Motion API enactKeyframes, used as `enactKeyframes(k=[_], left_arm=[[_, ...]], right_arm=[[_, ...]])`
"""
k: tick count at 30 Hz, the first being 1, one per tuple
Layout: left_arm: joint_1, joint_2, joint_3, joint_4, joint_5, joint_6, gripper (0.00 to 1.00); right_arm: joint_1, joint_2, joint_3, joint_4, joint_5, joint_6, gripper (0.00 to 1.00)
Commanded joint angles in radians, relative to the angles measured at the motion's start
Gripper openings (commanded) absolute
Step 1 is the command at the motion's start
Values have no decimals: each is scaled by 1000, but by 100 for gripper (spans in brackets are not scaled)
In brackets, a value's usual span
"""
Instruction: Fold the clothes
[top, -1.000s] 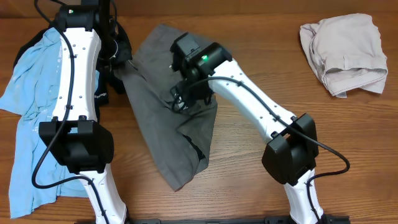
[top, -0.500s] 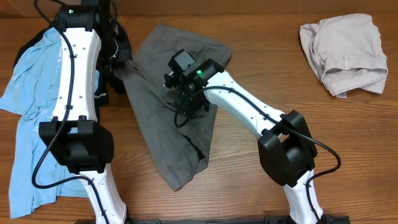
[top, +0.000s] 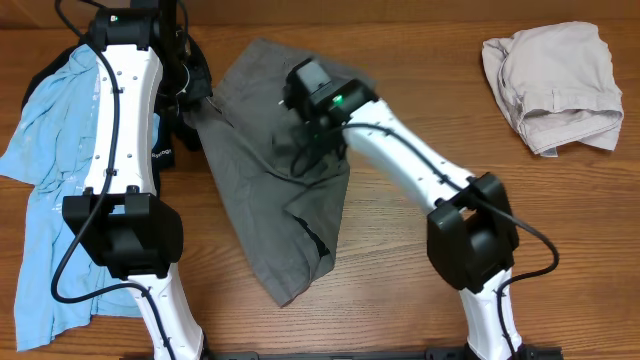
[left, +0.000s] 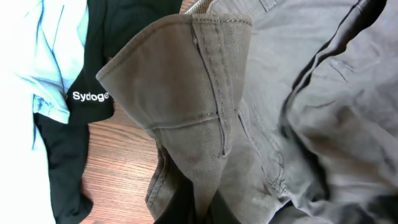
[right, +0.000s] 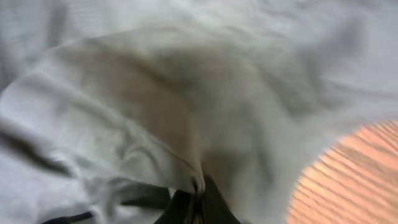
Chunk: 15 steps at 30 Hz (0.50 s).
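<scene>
Next, I let go of the waistband corner with my left gripper on the bare wood (top: 208, 157) (left: 152, 133) beside the black shirt.
The grey-olive shorts (top: 255, 190) lie crumpled in the middle of the table. My left gripper (top: 198, 100) is shut on a corner of their waistband, which stands up in a peak in the left wrist view, shorts (left: 205, 93), gripper (left: 202, 210). My right gripper (top: 308, 150) is shut on a fold near the shorts' middle, with the fabric (right: 155, 106) bunching into the closed gripper (right: 196, 202). The light blue shirt (top: 40, 170) and the black shirt (top: 192, 75) lie under and beside the left arm. Beige shorts (top: 555, 85) sit at the back right.
White lettering shows on the black shirt (left: 87, 96), beside the blue shirt (left: 37, 50). Bare wood (top: 400, 290) lies in front of the shorts and between them and the beige pair. The right wrist view is blurred.
My right gripper has gone from open to shut on a fold of the grey shorts, and its wrist has shifted back and to the right. The left arm has not moved.
</scene>
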Motion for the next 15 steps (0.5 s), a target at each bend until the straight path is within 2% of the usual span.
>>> enactKeyframes(k=[1, 4, 6, 11, 13, 15], left_arm=[[1, -1, 7, -2, 8, -1, 4], [1, -1, 7, -2, 8, 2, 4], [1, -1, 7, -2, 8, 2, 4], [1, -1, 7, -2, 8, 2, 4], [0, -1, 7, -2, 10, 2, 4], [0, -1, 7, 0, 19, 2, 4]], right_arm=[[-131, -36, 75, -45, 23, 202, 4], [-246, -46, 98, -110, -8, 324, 4], [-380, -47, 97, -166, -103, 405, 4], [-592, -46, 50, -203, -369, 431, 4], [-636, -46, 34, -212, -409, 431, 4], [-667, -46, 22, -231, -411, 407, 10]])
